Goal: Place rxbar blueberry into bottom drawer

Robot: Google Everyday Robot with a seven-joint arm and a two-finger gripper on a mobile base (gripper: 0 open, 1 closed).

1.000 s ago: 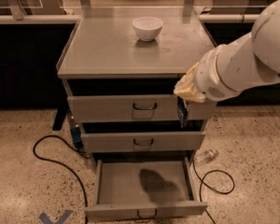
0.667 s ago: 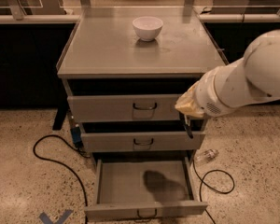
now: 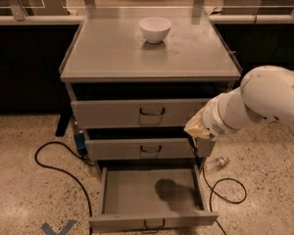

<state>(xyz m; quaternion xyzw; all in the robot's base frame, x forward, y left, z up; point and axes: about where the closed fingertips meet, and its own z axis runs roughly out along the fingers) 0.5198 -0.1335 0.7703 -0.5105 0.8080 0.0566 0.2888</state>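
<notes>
The robot's gripper should release the rxbar blueberry over the dark shadow on the bottom drawer's grey bottom (image 3: 176, 196).
The bottom drawer (image 3: 132, 192) is pulled open at the foot of the grey cabinet. Its plain grey floor shows only a dark shadow. The rxbar blueberry shows in this view as a thin dark strip below the wrist, held in my gripper. My white arm (image 3: 264, 99) reaches in from the right. Its wrist points down and left at the cabinet's right front corner. My gripper (image 3: 201, 143) hangs below the wrist, beside the right end of the middle drawer (image 3: 142, 149) and above the right side of the bottom drawer. It is mostly hidden by the wrist.
A white bowl (image 3: 155, 28) stands on the cabinet top (image 3: 112, 53). The top drawer (image 3: 137, 112) and middle drawer stand slightly out. Black cables (image 3: 59, 168) lie on the speckled floor at left and right. A small clear object (image 3: 216, 163) lies by the cabinet's right foot.
My arm has lowered and drawn a little to the right, bringing the wrist from the top drawer's level down to the middle drawer's right end. The drawers and bowl have not moved.
</notes>
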